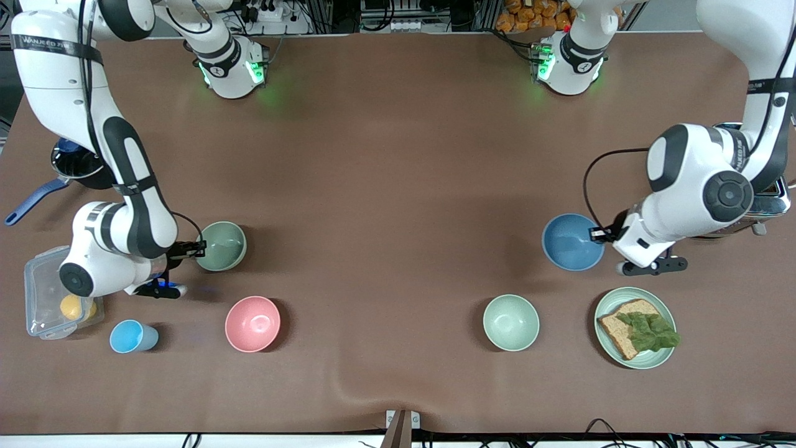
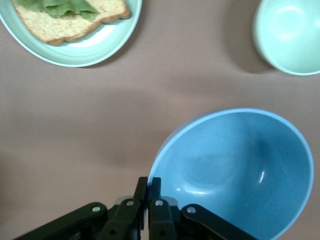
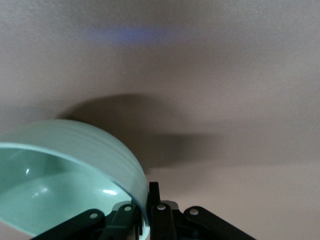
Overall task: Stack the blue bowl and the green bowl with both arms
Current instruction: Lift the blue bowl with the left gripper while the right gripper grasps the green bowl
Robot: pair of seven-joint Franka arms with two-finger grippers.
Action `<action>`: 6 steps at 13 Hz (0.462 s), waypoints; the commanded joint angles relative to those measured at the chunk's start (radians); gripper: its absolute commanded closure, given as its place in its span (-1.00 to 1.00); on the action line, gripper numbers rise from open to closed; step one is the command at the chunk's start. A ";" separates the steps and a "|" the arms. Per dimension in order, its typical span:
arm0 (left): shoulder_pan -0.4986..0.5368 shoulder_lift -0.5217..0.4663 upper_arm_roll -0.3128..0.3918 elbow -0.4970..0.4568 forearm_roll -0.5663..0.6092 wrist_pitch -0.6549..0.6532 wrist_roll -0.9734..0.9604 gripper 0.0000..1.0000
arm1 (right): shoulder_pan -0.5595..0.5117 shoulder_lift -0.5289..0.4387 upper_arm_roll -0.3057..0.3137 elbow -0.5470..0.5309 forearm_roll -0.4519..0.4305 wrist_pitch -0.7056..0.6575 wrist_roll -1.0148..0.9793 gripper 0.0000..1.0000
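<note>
The green bowl will sit on bare table, much nearer the blue bowl than the pink bowl, after my right gripper releases it.
The blue bowl [image 1: 571, 241] [image 2: 235, 170] sits toward the left arm's end of the table. My left gripper [image 1: 598, 234] [image 2: 148, 182] is shut on its rim, one finger inside and one outside. The green bowl [image 1: 222, 246] [image 3: 60, 185] is toward the right arm's end, and my right gripper [image 1: 198, 249] [image 3: 145, 192] is shut on its rim in the same way. In both wrist views the held bowl looks tilted.
A second pale green bowl [image 1: 511, 322] [image 2: 290, 35] and a plate [image 1: 659, 361] [image 2: 75, 57] with bread and lettuce lie nearer the front camera than the blue bowl. A pink bowl [image 1: 252, 323], light-blue cup [image 1: 132, 336] and clear container [image 1: 46, 280] lie near the green bowl.
</note>
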 commanded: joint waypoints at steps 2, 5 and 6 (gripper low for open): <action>0.005 0.006 -0.082 0.042 -0.005 -0.033 -0.122 1.00 | 0.003 0.005 0.003 0.012 0.020 -0.004 0.005 1.00; 0.002 0.012 -0.117 0.042 0.004 -0.033 -0.182 1.00 | 0.012 -0.012 0.018 0.026 0.059 -0.067 0.025 1.00; -0.010 0.015 -0.119 0.046 0.004 -0.032 -0.190 1.00 | 0.025 -0.012 0.020 0.040 0.098 -0.096 0.064 1.00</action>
